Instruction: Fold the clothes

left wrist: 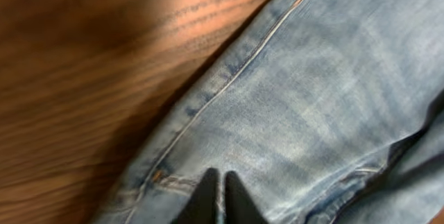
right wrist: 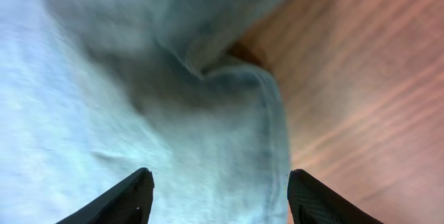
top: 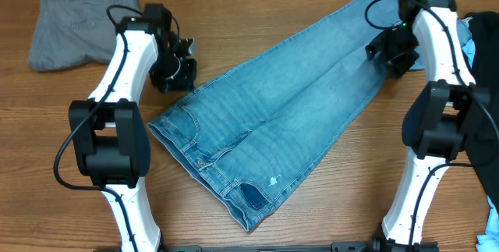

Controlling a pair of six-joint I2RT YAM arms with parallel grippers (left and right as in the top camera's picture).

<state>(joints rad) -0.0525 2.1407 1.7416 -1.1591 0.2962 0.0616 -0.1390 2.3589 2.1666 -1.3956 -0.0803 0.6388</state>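
Note:
The jeans lie at a slant with the waist near the front, so my left gripper should grab the jeans' side edge [top: 184,102] and pull it toward the grey trousers before folding.
The clothes, a pair of light blue jeans [top: 288,104], lie flat and slanted across the wooden table, waist at the lower left and leg ends at the upper right. My left gripper [top: 178,71] is at the jeans' left side edge near the waist. In the left wrist view it [left wrist: 222,177] is shut, tips hovering above the denim [left wrist: 312,92] beside the side seam, with no cloth between them. My right gripper [top: 390,53] hangs over the legs near the hems. In the right wrist view it [right wrist: 220,182] is open above the rumpled denim edge [right wrist: 104,99].
Folded grey trousers [top: 86,26] lie at the back left. A black garment with blue trim [top: 483,33] sits at the right edge behind the right arm. Bare wood [top: 343,205] lies in front of the jeans.

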